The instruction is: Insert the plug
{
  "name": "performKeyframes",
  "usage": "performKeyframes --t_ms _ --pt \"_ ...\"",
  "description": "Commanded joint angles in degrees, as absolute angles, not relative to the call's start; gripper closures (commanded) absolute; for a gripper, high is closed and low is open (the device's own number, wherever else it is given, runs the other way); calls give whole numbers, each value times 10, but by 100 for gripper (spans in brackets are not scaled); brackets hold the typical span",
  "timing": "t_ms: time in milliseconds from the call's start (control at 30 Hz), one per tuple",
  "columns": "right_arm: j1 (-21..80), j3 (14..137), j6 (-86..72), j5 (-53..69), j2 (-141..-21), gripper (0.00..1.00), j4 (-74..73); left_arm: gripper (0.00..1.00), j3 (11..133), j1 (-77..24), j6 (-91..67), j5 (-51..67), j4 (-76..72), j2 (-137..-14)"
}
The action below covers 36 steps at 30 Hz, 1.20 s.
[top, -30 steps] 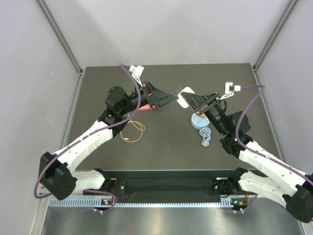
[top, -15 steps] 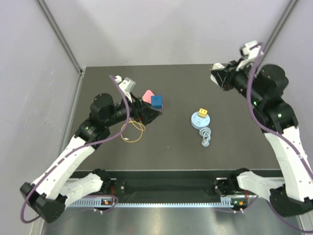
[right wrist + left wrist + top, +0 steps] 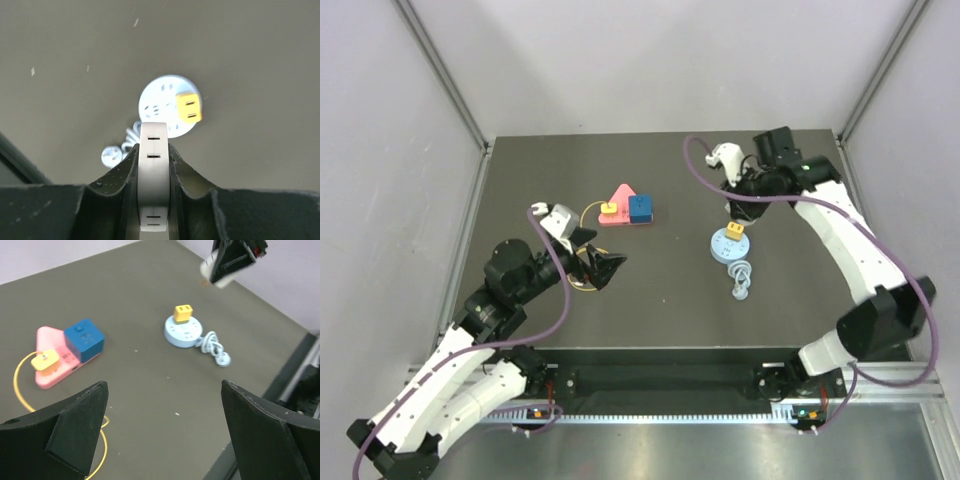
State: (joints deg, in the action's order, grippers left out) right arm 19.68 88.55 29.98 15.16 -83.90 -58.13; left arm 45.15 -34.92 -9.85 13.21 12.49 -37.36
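Note:
The robot's right gripper will release the white plug on the round socket point(image 3: 724, 241) point(image 3: 159, 110) between its yellow plug and the coiled cord.
My right gripper point(image 3: 734, 198) is shut on a white plug point(image 3: 153, 165) with slots in its face. It holds the plug in the air just beyond a pale blue round socket point(image 3: 727, 247), which has a yellow plug point(image 3: 735, 231) seated in it. In the right wrist view the round socket point(image 3: 160, 102) and the yellow plug point(image 3: 189, 108) lie below the fingers. My left gripper point(image 3: 601, 266) is open and empty over the mat, nearer than a pink triangular socket point(image 3: 620, 197). It also shows open in the left wrist view point(image 3: 164, 384).
The pink socket point(image 3: 50, 372) carries a yellow plug point(image 3: 44, 361) and a blue cube point(image 3: 84, 338). A thin yellow cable point(image 3: 20, 385) loops beside it. The round socket's coiled cord and white plug point(image 3: 740, 284) lie nearer the arms.
My left arm has drawn back toward the near left, away from the pink socket. My right arm has swung in from the far right corner to just beyond the round socket.

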Motion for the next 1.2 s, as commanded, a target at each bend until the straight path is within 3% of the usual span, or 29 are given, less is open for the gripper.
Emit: performKeyframes --t_ms 0,300,700,1167 --pt "194 923 375 179 -922 100 -642 1 408 -351 -73 69 46 -327" --pt "221 949 408 151 -1054 100 -688 2 408 -352 -64 4 54 -323" --pt "245 949 437 69 -1095 100 -680 1 405 -352 -59 5 51 -316" --pt "249 944 444 57 -1114 100 -653 2 403 -352 -55 5 52 -313"
